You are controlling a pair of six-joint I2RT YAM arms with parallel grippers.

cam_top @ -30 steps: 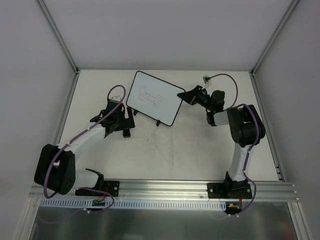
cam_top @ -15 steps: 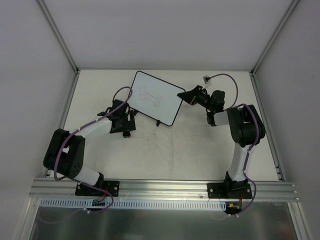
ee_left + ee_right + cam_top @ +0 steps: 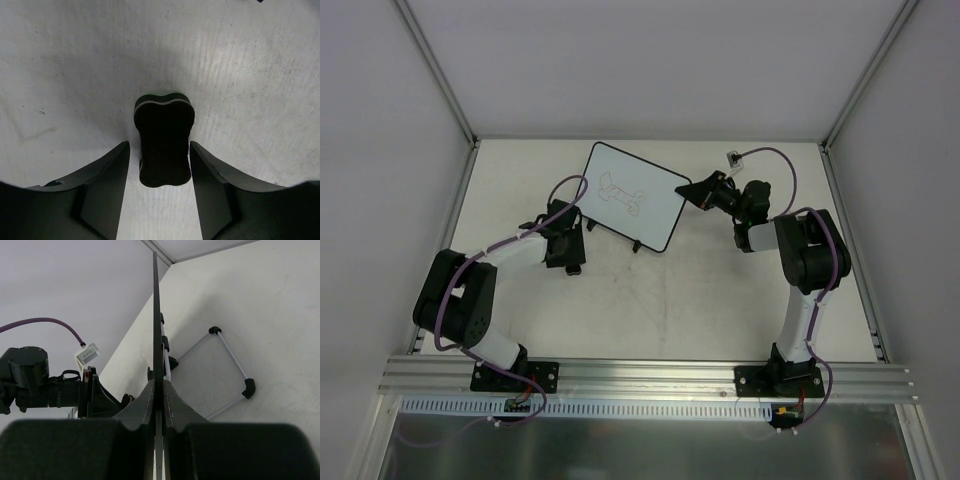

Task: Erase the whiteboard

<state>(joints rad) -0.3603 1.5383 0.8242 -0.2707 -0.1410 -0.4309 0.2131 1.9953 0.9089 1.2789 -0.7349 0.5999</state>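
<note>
Next, my left gripper opens wider, centers its fingers and closes on the eraser's waist [image 3: 165, 147], because the black eraser sits off-center, close to one of its fingers.
The whiteboard [image 3: 650, 215], white with a thin black frame, stands tilted at the back of the table with a bone-shaped line drawing [image 3: 623, 194] on it. My right gripper [image 3: 695, 190] is shut on its right edge. In the right wrist view the whiteboard [image 3: 156, 315] is edge-on, pinched at the right gripper [image 3: 159, 387]. My left gripper [image 3: 570, 248] is low over the table, just left of the board's near corner. In the left wrist view a black eraser [image 3: 164, 140] lies between the left gripper's [image 3: 159, 150] fingers, with a narrow gap on each side.
The board's thin white wire stand with black feet [image 3: 248, 387] rests on the table behind it. The pale tabletop [image 3: 660, 300] is walled by grey panels [image 3: 380, 150] left, right and back. A cable connector [image 3: 731, 157] hangs near the right wrist.
My left arm has swung in and lowered over the eraser, and its jaws have narrowed around it. The right arm and the whiteboard have not moved.
</note>
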